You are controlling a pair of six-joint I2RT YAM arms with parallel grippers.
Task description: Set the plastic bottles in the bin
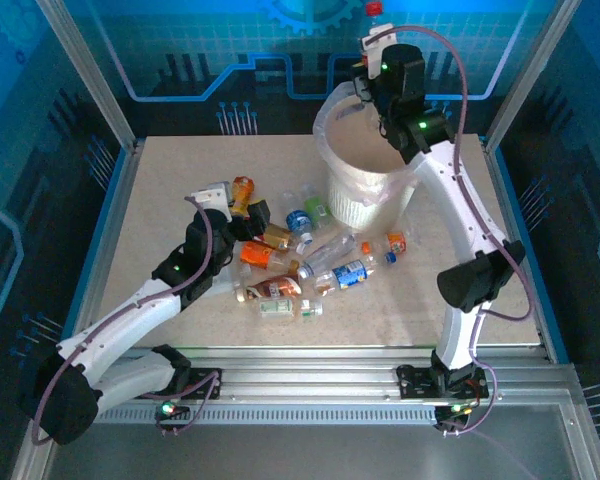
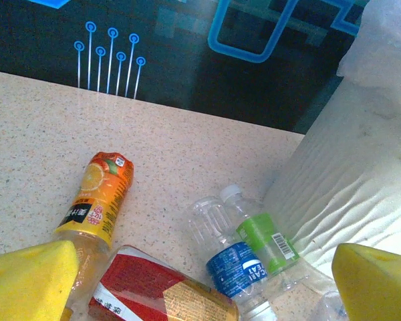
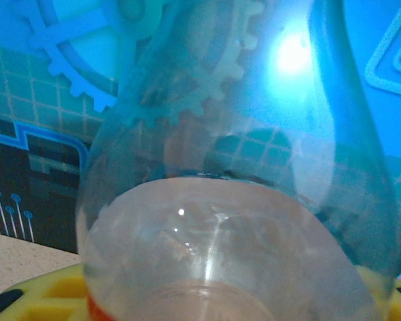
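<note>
Next, I release the clear plastic bottle with my right gripper inside the bin [image 1: 358, 156], towards the side nearest the green-labelled bottle.
My right gripper [image 1: 372, 52] hangs over the back rim of the bin [image 1: 365, 200], shut on a clear plastic bottle [image 1: 376, 36] with a red cap that points up. In the right wrist view this bottle [image 3: 234, 200] sits between the yellow fingers [image 3: 47, 294] of the right gripper [image 3: 220, 304]. My left gripper [image 1: 238, 208] is open, low over the left end of the bottle pile [image 1: 300, 270]. Between its yellow pads [image 2: 33, 274] lie a red-labelled bottle [image 2: 140, 287] and a blue-labelled bottle [image 2: 244, 271]. An orange-labelled bottle [image 2: 100, 194] and a green-labelled bottle [image 2: 267, 237] lie beyond, the green one next to the bin [image 2: 361, 174].
Several more bottles lie scattered on the speckled table [image 1: 160, 190] in front of the bin, out to an orange-capped one [image 1: 395, 242]. Metal frame posts [image 1: 90, 70] and blue walls enclose the table. A rail [image 1: 310, 375] runs along the near edge.
</note>
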